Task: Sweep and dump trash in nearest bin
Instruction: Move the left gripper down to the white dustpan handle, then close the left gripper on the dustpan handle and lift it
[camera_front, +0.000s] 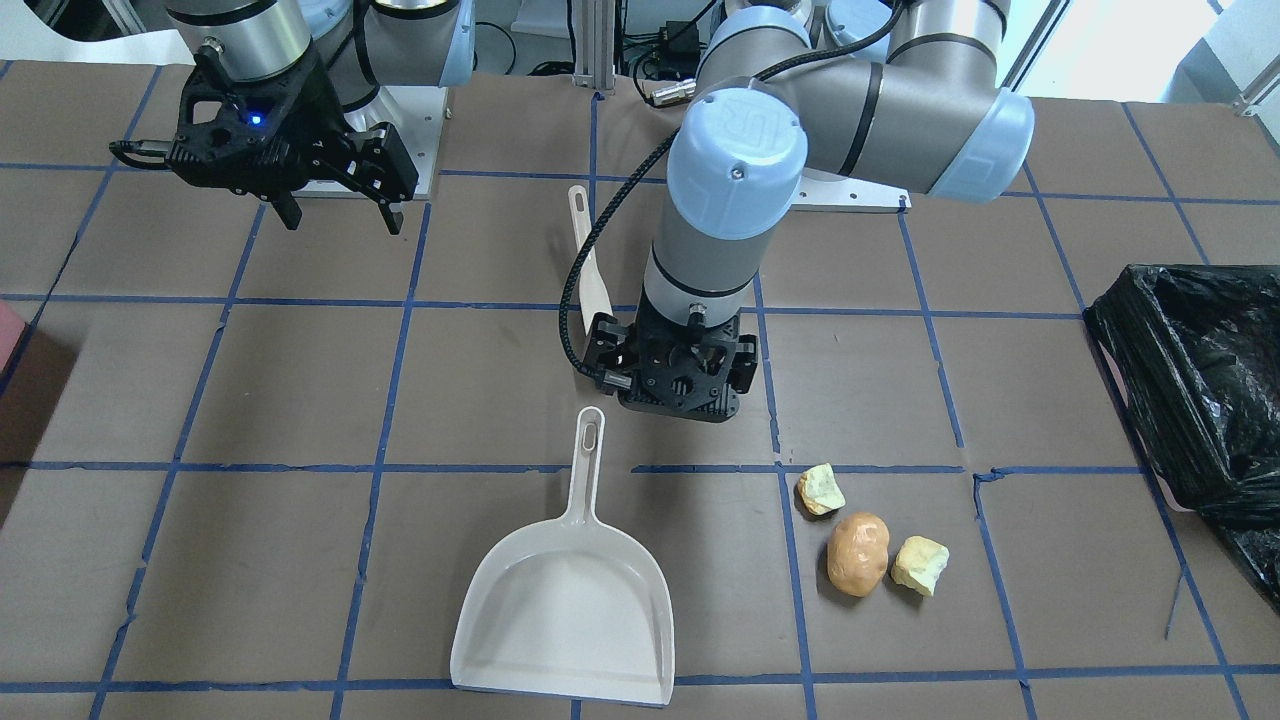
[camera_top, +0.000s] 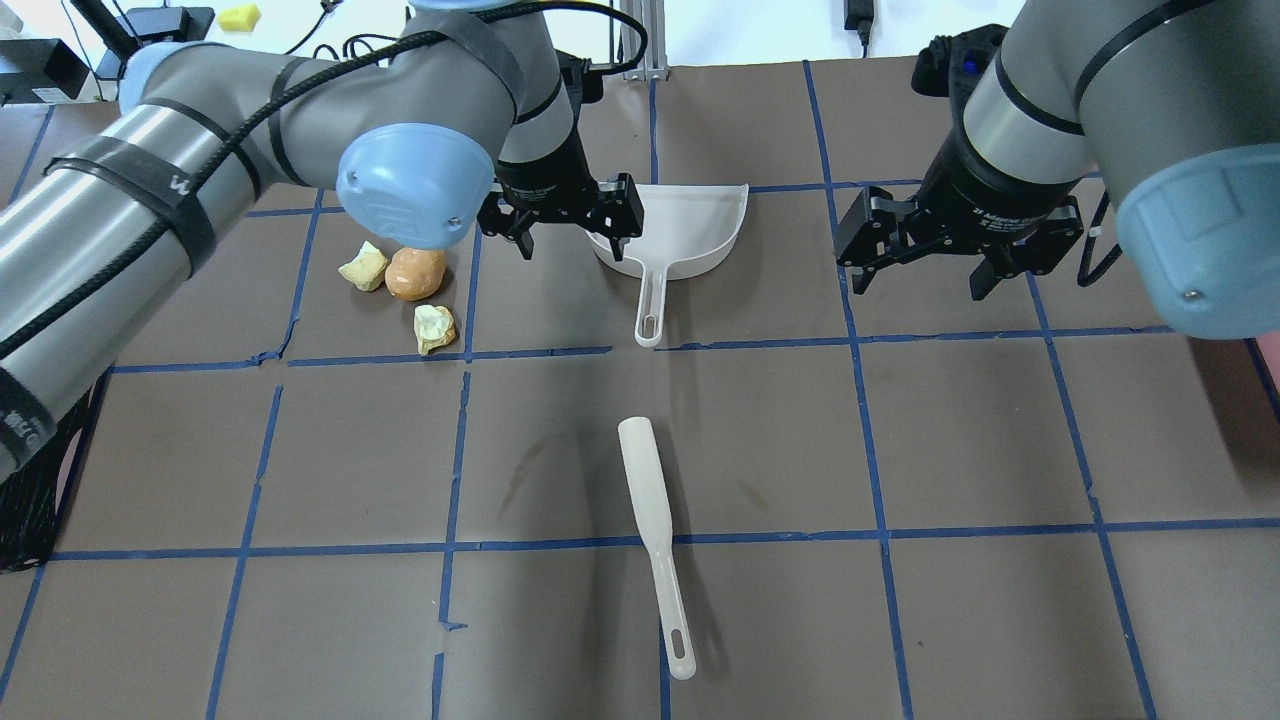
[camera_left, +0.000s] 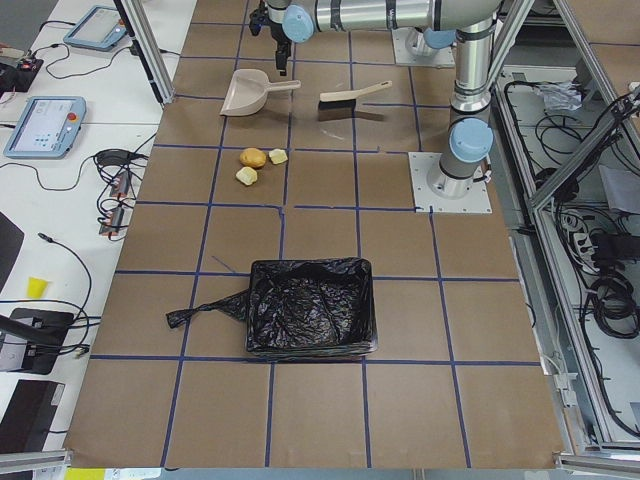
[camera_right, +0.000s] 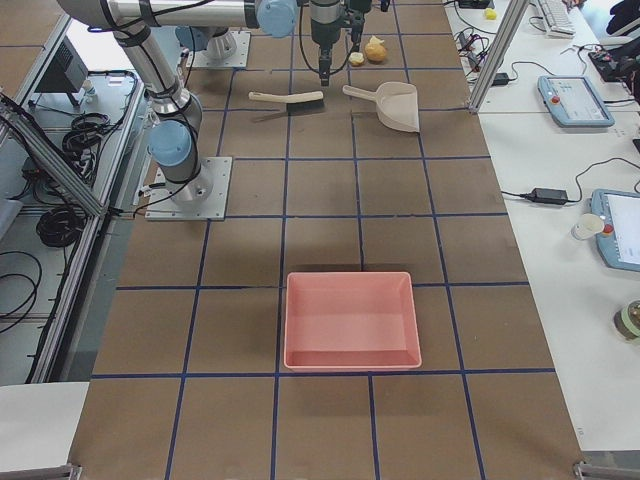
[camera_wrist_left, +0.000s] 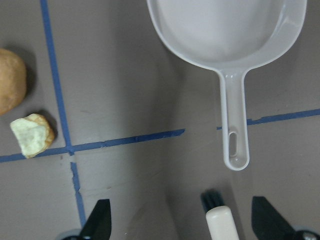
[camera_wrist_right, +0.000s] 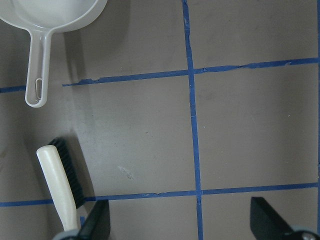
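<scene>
Next, I move my left gripper to the white dustpan and close it on its handle (camera_front: 588, 440) (camera_wrist_left: 233, 138) beside the handle's hole, near the end of the handle toward the robot.
A white dustpan (camera_top: 690, 230) lies on the brown table, handle toward the robot. A white brush (camera_top: 650, 510) with black bristles lies nearer the robot. An orange lump (camera_top: 415, 273) and two yellowish scraps (camera_top: 433, 328) lie left of the dustpan. My left gripper (camera_top: 567, 240) is open and empty, hovering between the trash and the dustpan; its wrist view shows the dustpan handle (camera_wrist_left: 234, 125) and the brush tip (camera_wrist_left: 220, 222). My right gripper (camera_top: 920, 285) is open and empty, right of the dustpan. The black-bagged bin (camera_left: 310, 305) stands at the table's left end.
A pink tray (camera_right: 350, 320) sits at the table's right end. Blue tape lines grid the table. The bin's bag edge also shows in the front view (camera_front: 1200, 380), right of the trash (camera_front: 857, 553).
</scene>
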